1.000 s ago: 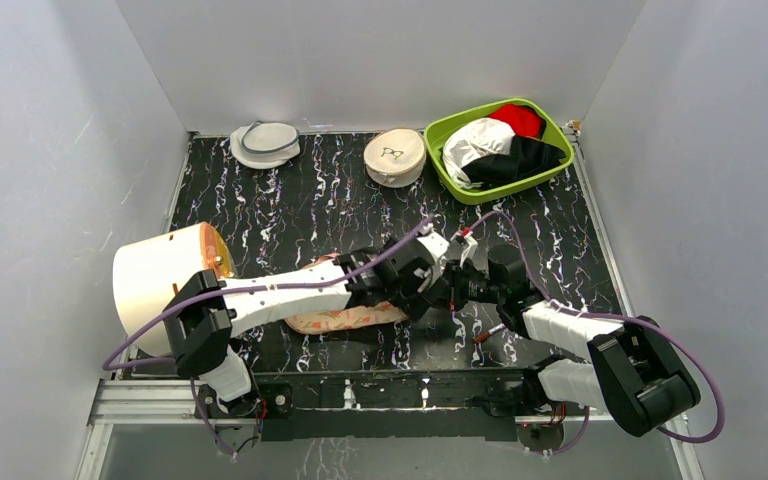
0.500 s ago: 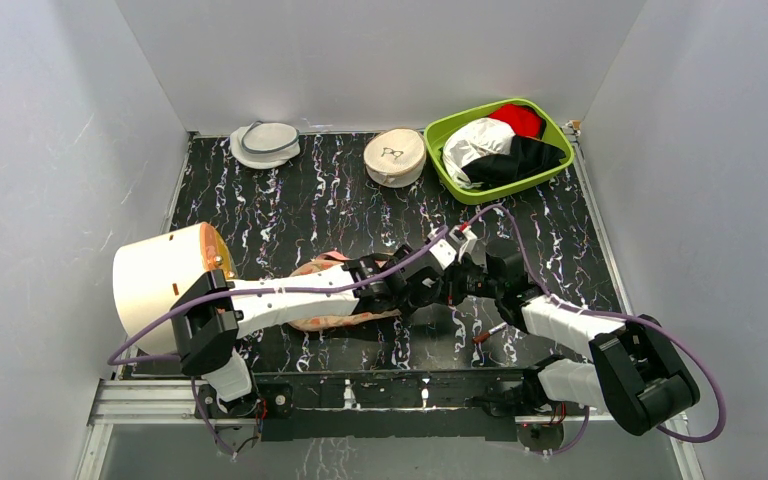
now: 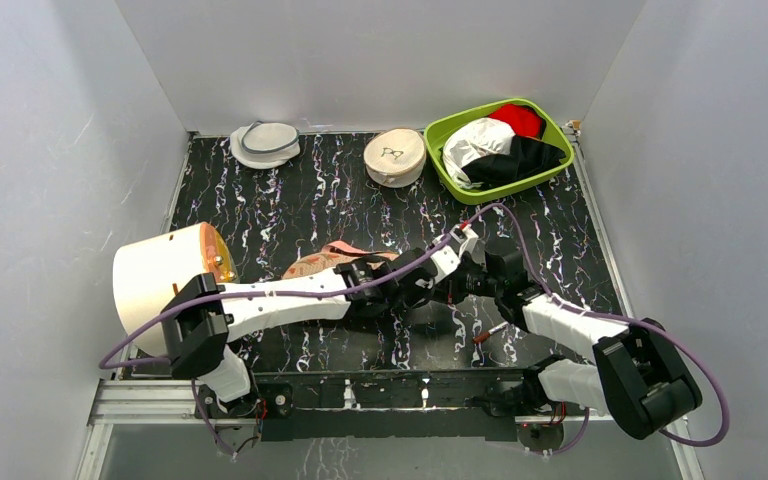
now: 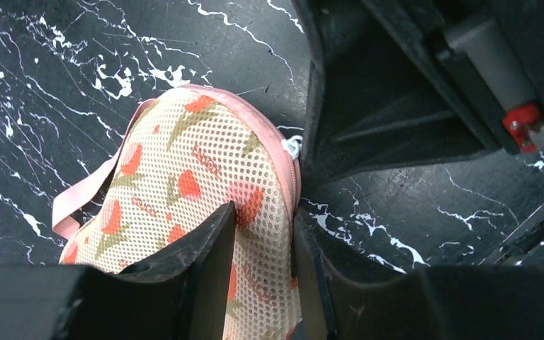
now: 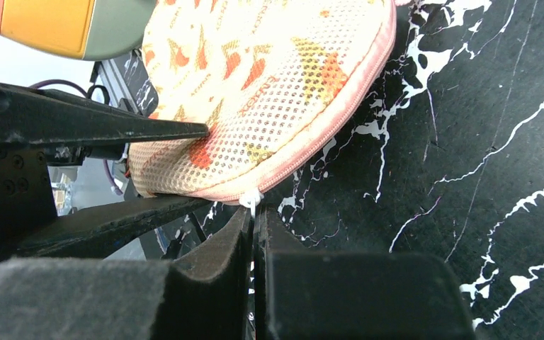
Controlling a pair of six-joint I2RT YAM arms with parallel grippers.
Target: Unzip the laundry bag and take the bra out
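The laundry bag slants up with its zip bending around the bag's end, so the robot's left gripper will open, let the bag flatten, then pinch the bag's edge (image 4: pixel 291 190) near the zip pull.
The laundry bag (image 3: pixel 310 265), beige-pink mesh with red-orange leaves, lies mid-table, mostly under my left arm. In the left wrist view its rounded end (image 4: pixel 184 177) sits between my left gripper (image 4: pixel 263 212) jaws, one finger on the mesh top and the other against the pink zip edge, as the left gripper (image 3: pixel 405 295) closes on the bag. The white zip pull (image 5: pixel 250 198) at the bag's edge (image 5: pixel 269 85) runs between the closed fingers of my right gripper (image 5: pixel 255 216), which meets the left one (image 3: pixel 438 293). The bra is hidden.
A green bin (image 3: pixel 438 140) at the back right holds white, black and red cloths. A round cream case (image 3: pixel 395 158) and a round white-grey mesh pouch (image 3: pixel 265 143) sit along the back wall. A big white drum (image 3: pixel 160 275) lies at the left. Walls close in three sides.
My left jaws went from wide open to closed on the bag's end, and the left arm swung toward the near edge, uncovering the bag's far side. The right gripper stayed shut.
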